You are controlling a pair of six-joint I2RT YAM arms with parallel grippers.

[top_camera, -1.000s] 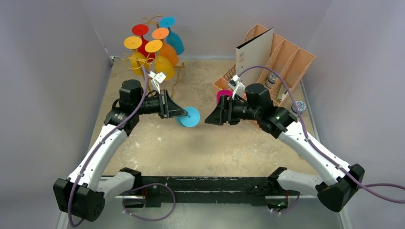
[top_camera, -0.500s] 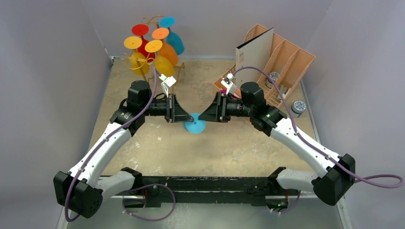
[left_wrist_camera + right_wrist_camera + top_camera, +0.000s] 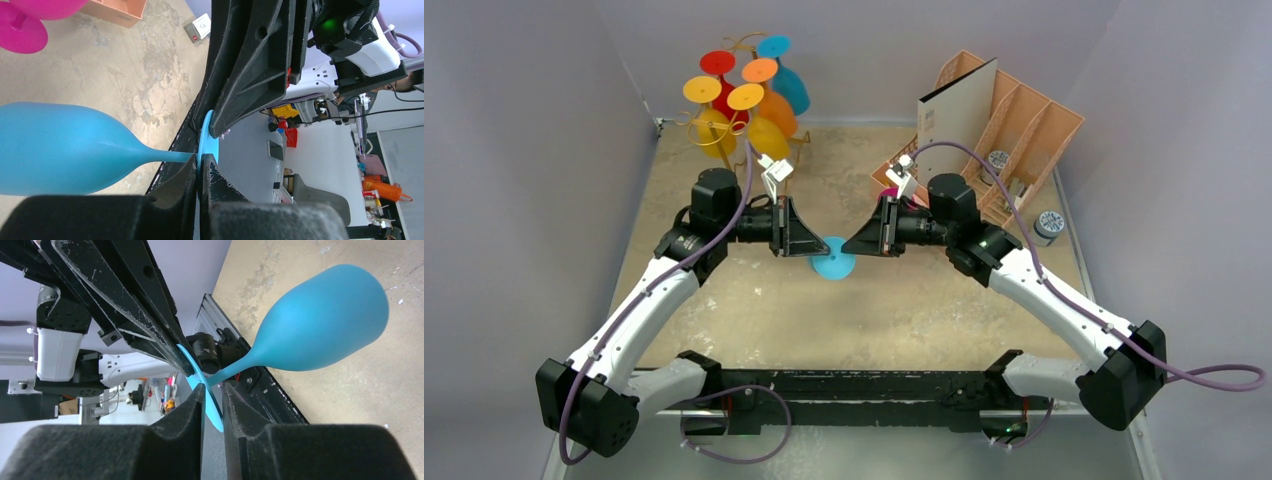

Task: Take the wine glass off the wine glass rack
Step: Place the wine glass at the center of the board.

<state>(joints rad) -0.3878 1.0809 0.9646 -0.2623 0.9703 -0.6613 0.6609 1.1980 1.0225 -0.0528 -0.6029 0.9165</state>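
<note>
The foot of the blue wine glass is pinched by my left gripper beside its stem, so my right gripper will hold the glass while my left gripper takes the foot's near edge (image 3: 826, 276).
A blue wine glass (image 3: 60, 147) hangs upside down above the table, clear of the wine glass rack (image 3: 796, 155). My left gripper (image 3: 201, 162) is shut on the rim of its flat foot (image 3: 833, 262). From the opposite side my right gripper (image 3: 213, 387) straddles the same foot; its fingers (image 3: 192, 405) stand narrowly apart, with a slim gap still showing beside the tilted disc. The bowl (image 3: 325, 320) points down at the table. In the top view both grippers meet tip to tip at mid-table and hide the bowl.
Several coloured glasses (image 3: 759, 100) hang on the gold rack at the back left. A peach slotted organiser (image 3: 1024, 125) with a white folder (image 3: 954, 110) stands at the back right. A magenta glass (image 3: 20, 30) stands upright in front of it. A small round tin (image 3: 1051, 222) sits by the right wall.
The left arm carried the blue glass slightly right at mid-table and the right arm moved slightly left to meet it. The right jaws have narrowed around the foot.
</note>
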